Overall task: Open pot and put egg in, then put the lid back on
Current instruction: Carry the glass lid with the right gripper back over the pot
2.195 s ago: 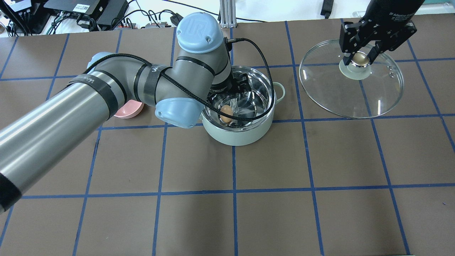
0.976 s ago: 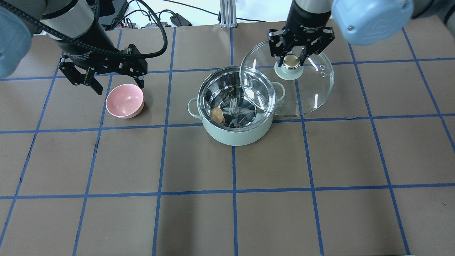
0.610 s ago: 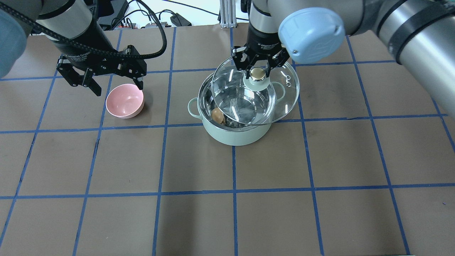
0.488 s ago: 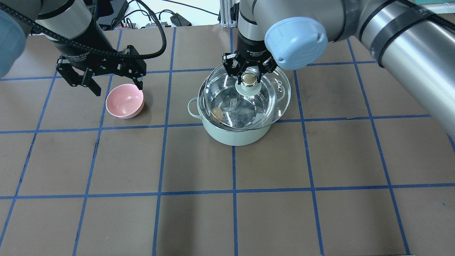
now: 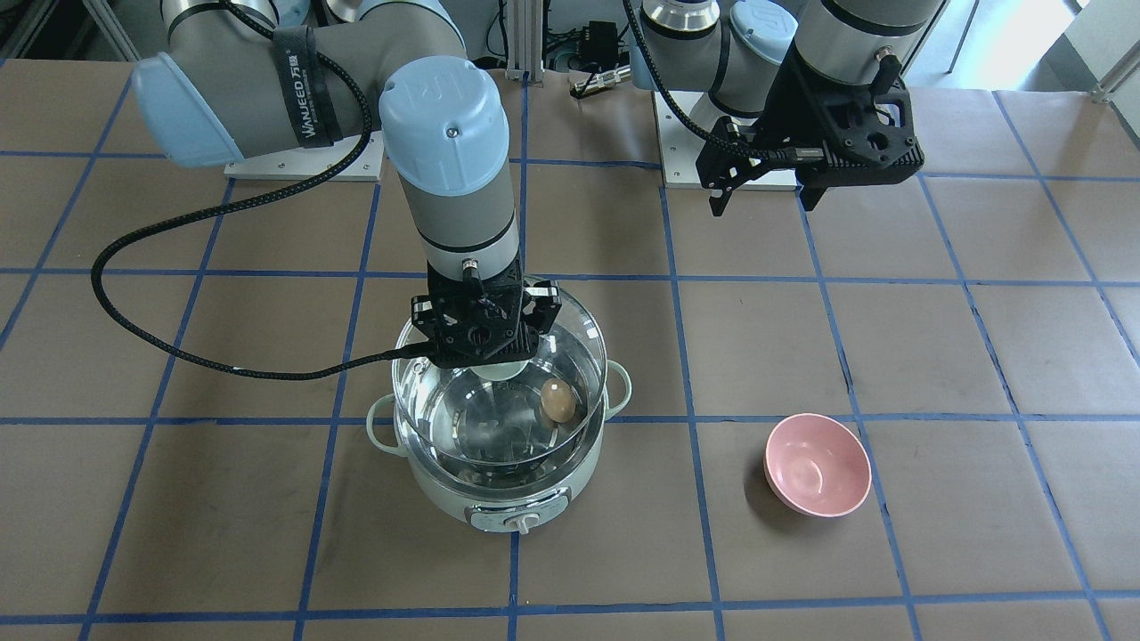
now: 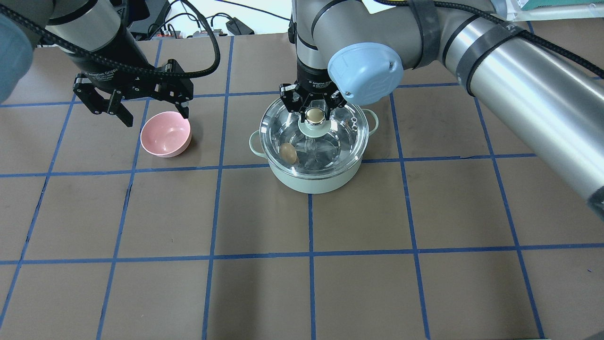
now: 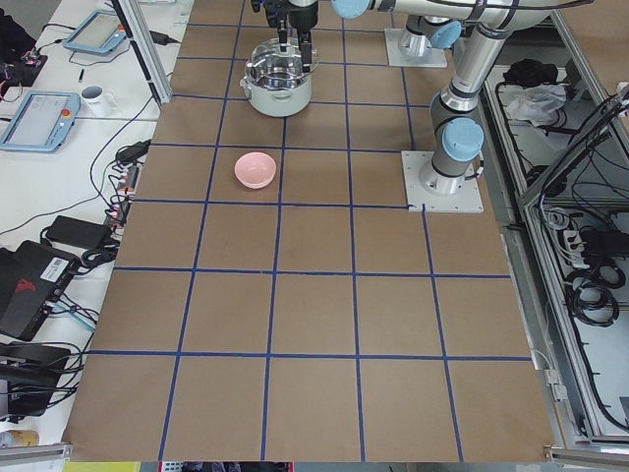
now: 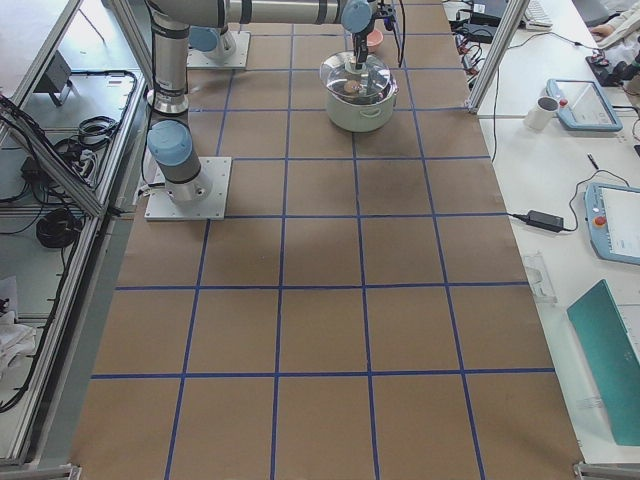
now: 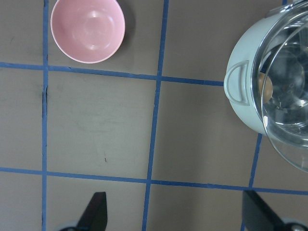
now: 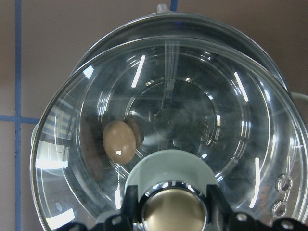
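My right gripper needs to let go of the glass lid centred on the mint-green pot's rim [image 5: 500, 404] [image 10: 175, 147], so it covers the tan egg.
The mint-green pot [image 6: 314, 182] stands mid-table, its dial [image 5: 522, 522] on the far side from me. The tan egg [image 6: 287, 153] lies on the steel bottom, also seen in the front view [image 5: 557, 401] and the right wrist view [image 10: 119, 141]. My right gripper [image 6: 314, 109] is shut on the tan-gold knob [image 10: 174, 209] of the glass lid [image 6: 351, 137]. It holds the lid over the pot's mouth, slightly off-centre; I cannot tell if it touches the rim. My left gripper [image 6: 155, 113] is open and empty, raised near the pink bowl.
A pink bowl [image 6: 166, 134] sits left of the pot and shows empty in the left wrist view [image 9: 87, 29]. Cables and electronics lie beyond the table's far edge [image 6: 141, 19]. Brown table with blue grid lines [image 6: 311, 255] stretches in front of the pot.
My right gripper carried the lid from the table's right side leftward over the pot and lowered it. My left arm pulled out of the pot, leaving the egg inside.
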